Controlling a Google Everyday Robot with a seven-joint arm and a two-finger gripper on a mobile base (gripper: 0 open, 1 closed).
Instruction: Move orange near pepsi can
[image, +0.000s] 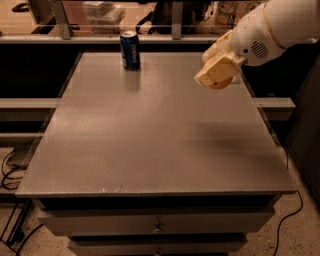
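Observation:
Next, I let go of the orange with my gripper on the grey table (136, 71), in front of the foot of the pepsi can.
The pepsi can (130, 50), dark blue with a silver top, stands upright at the back left of the grey table (150, 135). My gripper (216, 74) hangs in the air over the table's back right, well to the right of the can. Its cream fingers (212, 70) are closed around the orange (221, 84). Only an orange sliver of the fruit shows below and between them. The white arm (280, 25) reaches in from the upper right.
A rail with metal posts (60, 20) and shelving runs behind the table. Drawers (155, 225) sit under the front edge. Cables (10, 170) lie on the floor at the left, and another cable (295, 210) at the right. A ledge (280, 103) juts out beside the table's right side.

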